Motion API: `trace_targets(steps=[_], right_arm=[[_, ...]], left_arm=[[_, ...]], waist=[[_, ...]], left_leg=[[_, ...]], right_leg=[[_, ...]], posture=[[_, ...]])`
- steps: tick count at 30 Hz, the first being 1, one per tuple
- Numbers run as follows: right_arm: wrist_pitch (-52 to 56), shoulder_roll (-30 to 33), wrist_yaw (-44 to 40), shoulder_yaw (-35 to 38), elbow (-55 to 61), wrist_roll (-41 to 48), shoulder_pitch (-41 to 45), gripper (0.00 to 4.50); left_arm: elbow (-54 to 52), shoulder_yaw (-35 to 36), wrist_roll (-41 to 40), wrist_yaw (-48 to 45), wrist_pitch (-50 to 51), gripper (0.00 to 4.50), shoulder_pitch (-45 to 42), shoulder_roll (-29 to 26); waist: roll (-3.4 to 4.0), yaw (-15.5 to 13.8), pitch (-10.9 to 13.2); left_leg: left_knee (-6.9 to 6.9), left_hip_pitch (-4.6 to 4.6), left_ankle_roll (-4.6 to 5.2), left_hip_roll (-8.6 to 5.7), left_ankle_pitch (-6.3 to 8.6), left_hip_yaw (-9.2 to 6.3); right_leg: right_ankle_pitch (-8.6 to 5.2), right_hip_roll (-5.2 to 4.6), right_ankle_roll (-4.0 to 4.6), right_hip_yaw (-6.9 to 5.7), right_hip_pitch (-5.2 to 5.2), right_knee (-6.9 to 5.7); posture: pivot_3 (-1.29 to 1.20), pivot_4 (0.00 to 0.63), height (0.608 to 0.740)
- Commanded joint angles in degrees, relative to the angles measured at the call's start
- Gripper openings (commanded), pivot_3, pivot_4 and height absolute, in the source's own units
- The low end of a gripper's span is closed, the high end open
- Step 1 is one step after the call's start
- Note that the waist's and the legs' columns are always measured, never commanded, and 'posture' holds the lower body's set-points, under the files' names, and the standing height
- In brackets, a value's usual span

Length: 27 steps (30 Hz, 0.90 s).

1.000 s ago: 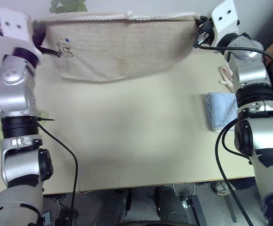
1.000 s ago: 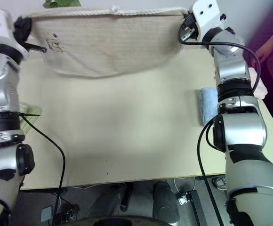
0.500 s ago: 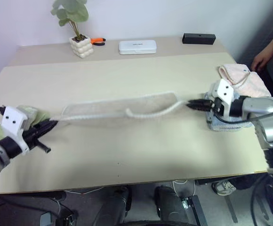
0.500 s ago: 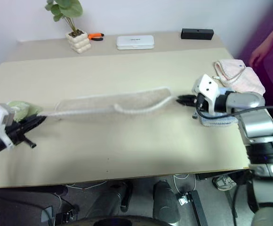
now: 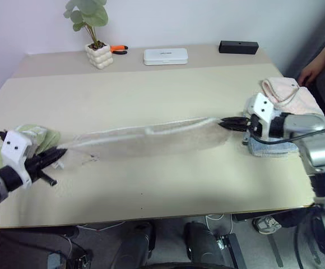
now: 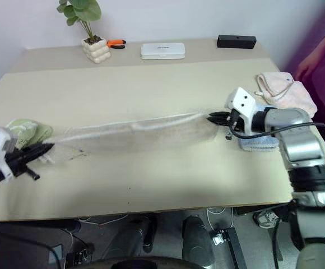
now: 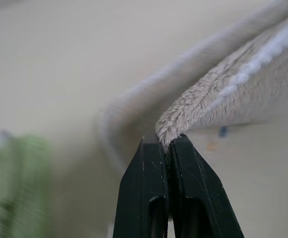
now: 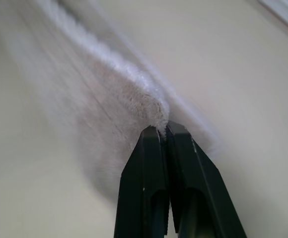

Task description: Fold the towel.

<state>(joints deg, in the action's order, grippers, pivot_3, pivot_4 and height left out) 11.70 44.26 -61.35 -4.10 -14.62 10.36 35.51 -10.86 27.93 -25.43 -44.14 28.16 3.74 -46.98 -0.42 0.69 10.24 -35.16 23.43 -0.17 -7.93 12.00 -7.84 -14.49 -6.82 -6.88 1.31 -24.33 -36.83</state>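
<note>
Next, my left gripper releases the beige towel's corner on the bare table [image 5: 75, 134] next to the light green folded towel. That beige corner is now still held a little above the left part of the table.
The beige towel [image 5: 145, 140] is stretched left to right just above the table, blurred, with its white corded edge along the top. My left gripper [image 5: 59, 153] is shut on the towel's left corner near the table's front left. My right gripper [image 5: 223, 123] is shut on the right corner at mid right. In the left wrist view the black fingertips [image 7: 165, 145] pinch the towel [image 7: 218, 94]. The right wrist view has the fingertips [image 8: 159, 131] clamped on the corded corner [image 8: 134, 94].
A light green folded towel [image 5: 33, 136] lies beside my left gripper. A light blue folded towel [image 5: 269, 147] and a pink one [image 5: 286, 94] sit at the right edge, near a person's hand [image 5: 308, 73]. At the far side stand a potted plant [image 5: 95, 39], a white case [image 5: 165, 55] and a black box [image 5: 238, 46].
Both grippers have come down from high in front of the camera to table height, lowering the hanging towel into a stretched band over the table. In the last half second it sank slightly and spread wider.
</note>
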Motion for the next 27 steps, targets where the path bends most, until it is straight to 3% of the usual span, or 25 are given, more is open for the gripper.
trace_targets(steps=[1,10,24,25,27], right_arm=[[-5.27,-2.38,2.39,-1.18,-7.36,-3.84,4.55,0.04],[-12.13,-7.96,5.38,-2.22,-20.38,-7.64,9.70,0.04],[-14.68,-7.40,7.59,-0.97,-25.68,-9.44,11.32,0.04],[-14.45,-7.60,7.71,-0.80,-25.75,-9.32,11.38,0.01],[-14.04,-7.83,7.86,-0.49,-25.91,-9.07,11.49,0.65]], left_arm=[[7.19,-3.16,3.92,1.24,-5.19,0.00,-5.28,0.03],[16.63,-8.83,6.92,1.95,-9.61,0.00,-11.86,3.19],[17.35,-10.34,6.57,2.11,-8.95,0.00,-13.52,4.93],[17.85,-10.55,6.69,2.17,-9.14,0.30,-13.77,5.00],[19.05,-10.06,6.33,3.29,-8.77,1.01,-14.72,5.47]], waist=[[0.00,0.03,0.00],[0.00,0.36,0.00],[0.00,0.29,0.00],[0.00,0.33,0.00],[0.00,0.43,0.00]], left_leg=[[0.01,0.00,0.01,-0.01,0.00,0.00],[0.06,0.01,0.00,-0.03,0.00,0.00],[0.02,0.00,-0.02,-0.03,-0.01,0.00],[0.02,0.00,-0.02,-0.03,-0.01,0.00],[0.03,0.00,-0.02,-0.03,-0.01,0.00]], right_leg=[[0.07,0.02,-0.11,0.00,-0.01,0.01],[0.23,0.10,-0.34,0.00,-0.12,-0.11],[0.24,0.12,-0.34,0.00,-0.13,-0.16],[0.24,0.12,-0.34,0.00,-0.13,-0.17],[0.24,0.13,-0.34,0.00,-0.13,-0.17]], posture=[[0.00,0.150,0.740],[0.00,0.150,0.740],[0.00,0.150,0.740],[0.00,0.150,0.740],[0.00,0.150,0.740]])
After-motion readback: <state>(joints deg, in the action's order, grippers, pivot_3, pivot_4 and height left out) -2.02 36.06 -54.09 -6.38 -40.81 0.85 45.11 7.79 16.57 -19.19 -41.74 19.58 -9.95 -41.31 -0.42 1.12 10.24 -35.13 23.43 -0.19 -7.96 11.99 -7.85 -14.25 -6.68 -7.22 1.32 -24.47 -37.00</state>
